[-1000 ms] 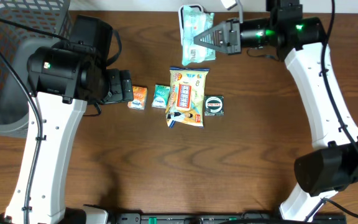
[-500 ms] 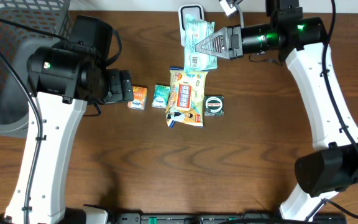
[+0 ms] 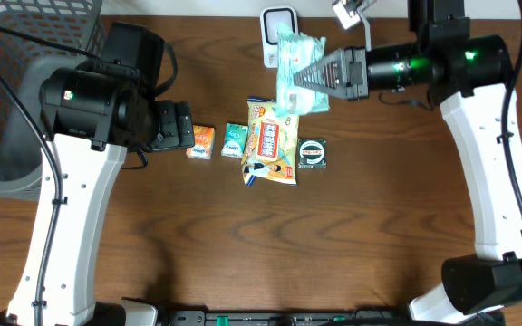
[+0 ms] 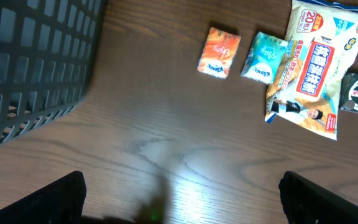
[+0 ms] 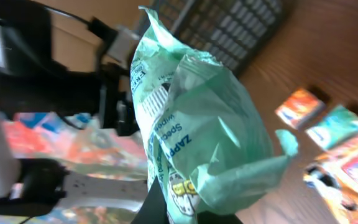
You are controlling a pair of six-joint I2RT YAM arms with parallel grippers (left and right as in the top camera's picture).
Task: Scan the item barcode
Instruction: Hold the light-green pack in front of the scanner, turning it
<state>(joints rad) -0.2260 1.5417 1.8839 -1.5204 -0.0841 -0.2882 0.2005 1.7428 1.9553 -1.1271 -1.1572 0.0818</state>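
Next, I let go of the pale green bag with my right gripper on the bare wood (image 3: 360,142) just beside the dark tin with the round label.
The item is a pale green crinkled bag (image 3: 295,65) with my right gripper (image 3: 321,76) shut on it, held in the air just right of the white scanner (image 3: 276,23) at the back edge. In the right wrist view the bag (image 5: 197,118) fills the middle, and my right gripper (image 5: 190,210) pinches its lower end. A barcode shows on it. My left gripper (image 3: 185,126) hangs open above bare wood (image 4: 182,200), left of the small packets, with its dark fingertips (image 4: 58,200) far apart.
An orange packet (image 3: 201,142), a teal packet (image 3: 234,139), a yellow snack bag (image 3: 273,142) and a dark round-labelled tin (image 3: 312,153) lie in a row mid-table. A grey mesh basket (image 3: 16,81) stands at the back left.
My right arm has swung to the right, carrying the green bag a little right and toward the front, off the scanner. The left arm has not moved.
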